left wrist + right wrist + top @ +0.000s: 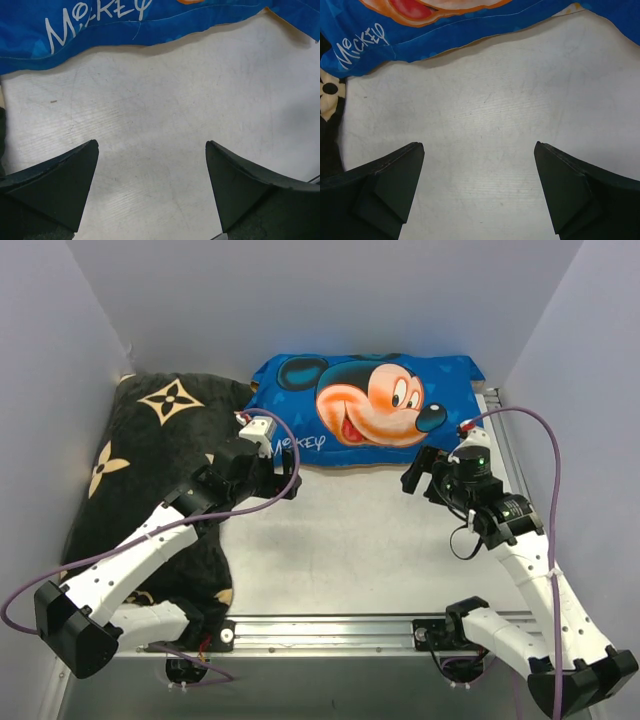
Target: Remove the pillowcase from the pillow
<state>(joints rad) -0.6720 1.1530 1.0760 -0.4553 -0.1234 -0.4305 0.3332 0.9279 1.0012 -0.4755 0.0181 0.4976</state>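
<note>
Next, my left gripper closes its fingers on the near corner [275, 447] [40, 50] of the blue pillowcase, beside the M that starts the white writing on it.
The blue pillowcase [365, 410] with the Mickey Mouse face lies plump at the back middle of the table. The white pillow does not show; it is hidden inside the case. My left gripper [285, 483] is open and empty, just in front of the case's near left edge. In the left wrist view the gripper [151, 143] hovers over bare table, with the pillowcase [125, 25] ahead. My right gripper [417, 475] is open and empty in front of the case's near right edge. In the right wrist view the gripper [479, 144] is also over bare table, short of the pillowcase [470, 25].
A black pillow [150, 460] with tan flower marks fills the left side, under my left arm, and shows at the left edge of the right wrist view [330, 125]. Grey walls close in the back and sides. A metal rail [330, 625] runs along the near edge.
</note>
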